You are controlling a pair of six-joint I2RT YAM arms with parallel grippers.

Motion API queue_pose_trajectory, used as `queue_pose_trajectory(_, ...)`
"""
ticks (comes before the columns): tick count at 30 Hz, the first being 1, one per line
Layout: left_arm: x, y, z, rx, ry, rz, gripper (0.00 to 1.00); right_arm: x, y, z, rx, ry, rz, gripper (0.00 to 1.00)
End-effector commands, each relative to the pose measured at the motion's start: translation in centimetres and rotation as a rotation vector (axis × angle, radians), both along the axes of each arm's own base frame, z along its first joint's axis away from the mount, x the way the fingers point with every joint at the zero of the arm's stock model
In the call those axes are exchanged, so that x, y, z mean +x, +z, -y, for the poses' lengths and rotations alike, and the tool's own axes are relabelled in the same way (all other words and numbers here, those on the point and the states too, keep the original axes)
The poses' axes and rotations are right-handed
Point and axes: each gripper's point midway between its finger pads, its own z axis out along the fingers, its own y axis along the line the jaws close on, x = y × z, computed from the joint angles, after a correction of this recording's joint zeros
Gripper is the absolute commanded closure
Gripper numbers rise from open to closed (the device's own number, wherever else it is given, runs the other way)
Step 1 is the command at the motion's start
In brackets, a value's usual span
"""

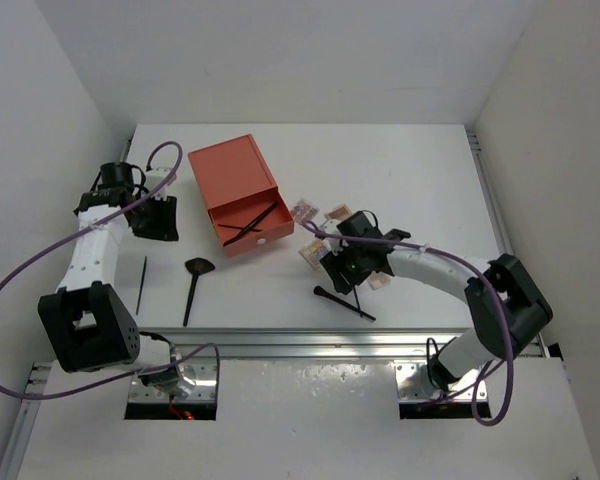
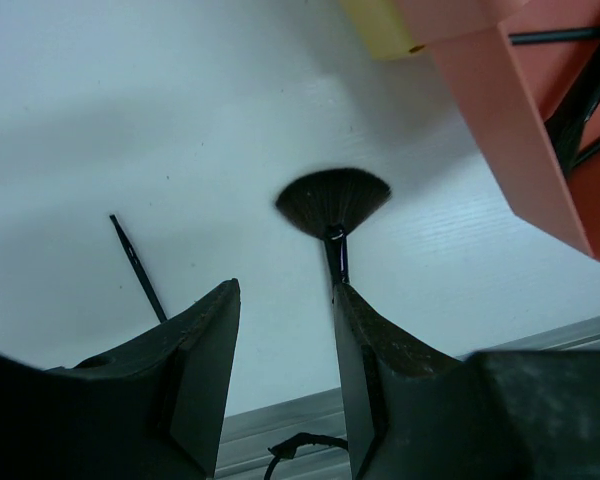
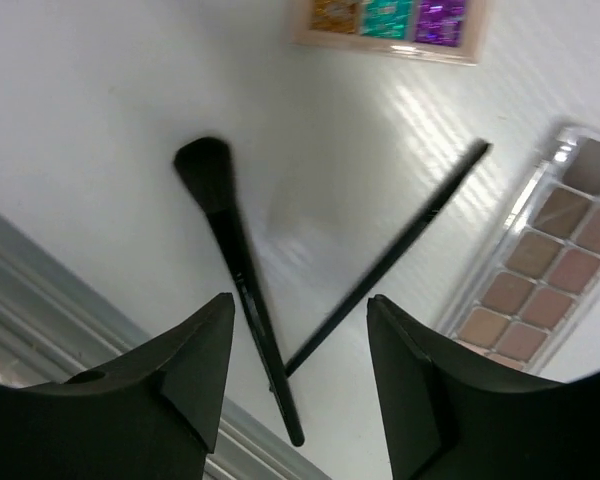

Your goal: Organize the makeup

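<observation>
The round-head brush's handle crosses the pencil's end, so next I grip the brush with my right gripper nearer its head (image 3: 236, 250) and put it in the drawer first.
My left gripper (image 1: 162, 228) is open and empty, left of the orange drawer box (image 1: 235, 190). In the left wrist view its open fingers (image 2: 285, 300) hover above a black fan brush (image 2: 332, 200), with a thin black pencil (image 2: 138, 268) to the left. Both lie on the table (image 1: 197, 267) (image 1: 141, 285). My right gripper (image 1: 343, 270) is open and empty above a black round-head brush (image 3: 230, 250) and a crossing black pencil (image 3: 400, 250). A colourful palette (image 3: 390, 20) and a long brown palette (image 3: 540, 270) lie beyond. Black brushes (image 1: 248, 222) lie in the drawer.
More small palettes (image 1: 302, 210) (image 1: 337, 212) (image 1: 312, 252) lie on the white table right of the drawer. The orange box's corner (image 2: 540, 130) shows at the upper right of the left wrist view. A metal rail (image 1: 300, 345) runs along the near table edge. White walls enclose the table.
</observation>
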Motion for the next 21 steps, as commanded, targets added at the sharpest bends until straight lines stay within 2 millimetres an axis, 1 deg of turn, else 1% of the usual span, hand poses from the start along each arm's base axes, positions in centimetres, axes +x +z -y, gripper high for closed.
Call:
queue_pose_trajectory(1, 0.3, -0.4, -1.1, 0.031, 0.02, 0.023, 0.52, -1.6, 0.1, -0.9, 0.023, 0.147, -0.031, 0.42)
queue_pose_trajectory(2, 0.0, -0.8, -1.2, 0.036, 0.024, 0.01, 0.52, -2.0, -0.1, -1.2, 0.029, 0.175, -0.044, 0.41)
queue_pose_trajectory(3, -0.3, -1.5, -1.5, 0.026, 0.044, -0.012, 0.52, -2.0, -0.1, -1.3, 0.031, 0.184, -0.047, 0.4)
queue_pose_trajectory(4, -0.7, -2.4, -1.9, 0.03, 0.059, -0.029, 0.52, -2.4, -0.4, -1.4, 0.02, 0.202, -0.065, 0.4)
queue_pose_trajectory(5, -0.7, -2.7, -1.8, 0.023, 0.071, -0.03, 0.52, -2.4, -0.7, -1.3, 0.004, 0.222, -0.067, 0.4)
queue_pose_trajectory(7, -1.5, -4.0, -2.0, 0.017, 0.095, -0.061, 0.52, -2.3, -1.1, -1.0, -0.039, 0.235, -0.074, 0.4)
queue_pose_trajectory(9, -2.0, -4.3, -2.6, 0.028, 0.126, -0.067, 0.52, -2.4, -1.6, -0.9, -0.072, 0.269, -0.074, 0.4)
queue_pose_trajectory(10, -2.4, -4.9, -3.3, 0.049, 0.162, -0.084, 0.52, -2.1, -1.8, -0.9, -0.09, 0.271, -0.067, 0.4)
queue_pose_trajectory(11, -2.7, -5.3, -3.5, 0.06, 0.169, -0.096, 0.52, -1.9, -2.0, -0.9, -0.11, 0.286, -0.055, 0.4)
queue_pose_trajectory(12, -2.6, -5.2, -4.2, 0.074, 0.189, -0.091, 0.52, -2.1, -2.5, -0.7, -0.128, 0.292, -0.066, 0.4)
queue_pose_trajectory(14, -3.6, -6.0, -5.2, 0.095, 0.239, -0.124, 0.52, -1.7, -2.6, -0.8, -0.148, 0.304, -0.054, 0.41)
queue_pose_trajectory(17, -3.9, -5.8, -6.3, 0.101, 0.275, -0.126, 0.52, -1.2, -2.6, -1.5, -0.183, 0.334, -0.033, 0.42)
queue_pose_trajectory(21, -3.9, -5.2, -7.2, 0.107, 0.294, -0.118, 0.52, -1.0, -3.3, -1.7, -0.214, 0.336, -0.038, 0.49)
